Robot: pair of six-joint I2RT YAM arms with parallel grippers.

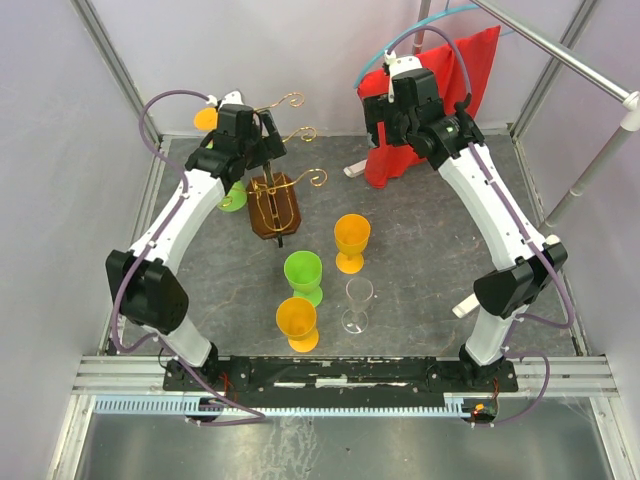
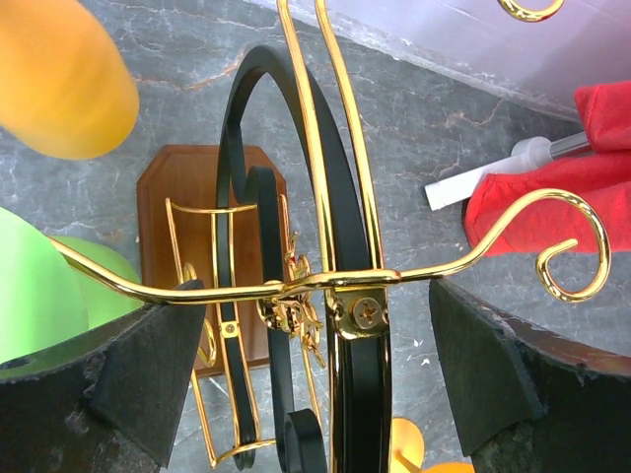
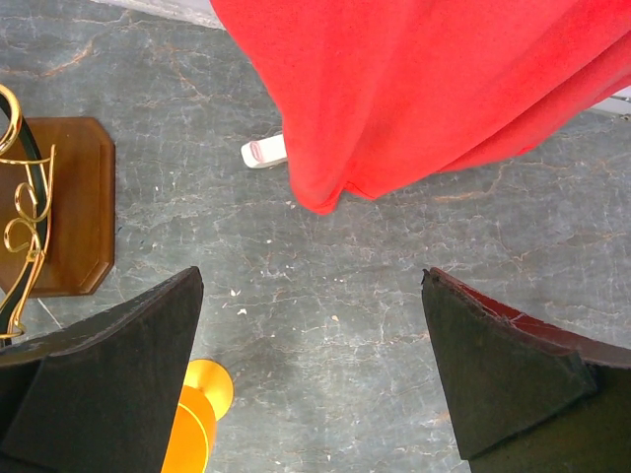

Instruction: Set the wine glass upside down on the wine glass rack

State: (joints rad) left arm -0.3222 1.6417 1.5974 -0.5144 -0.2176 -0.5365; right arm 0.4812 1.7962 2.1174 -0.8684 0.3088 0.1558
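I will next close my right gripper on the rim (image 1: 369, 228) (image 3: 209, 445) of the upright orange glass that is behind the clear wine glass.
The wine glass rack (image 1: 275, 207) has a dark brown wooden base and gold wire arms with curled ends, and stands at the back left. An orange glass (image 1: 205, 118) and a green glass (image 1: 235, 195) hang beside it on its left. My left gripper (image 1: 255, 138) is open at the rack's top. In the left wrist view its jaws (image 2: 315, 365) straddle the black and gold stem under a gold arm (image 2: 513, 222). A clear wine glass (image 1: 357, 305) stands upright at the front middle. My right gripper (image 1: 400, 112) is open and empty by the red cloth (image 1: 430, 100), and its wrist view (image 3: 311, 365) shows bare table and part of an orange glass between the jaws.
Upright glasses stand mid-table: an orange one (image 1: 352, 243), a green one (image 1: 303, 277) and an orange one (image 1: 297, 323). A white tube (image 1: 355, 170) lies under the cloth. A metal pole (image 1: 600, 160) slants at the right. Walls close the left and back.
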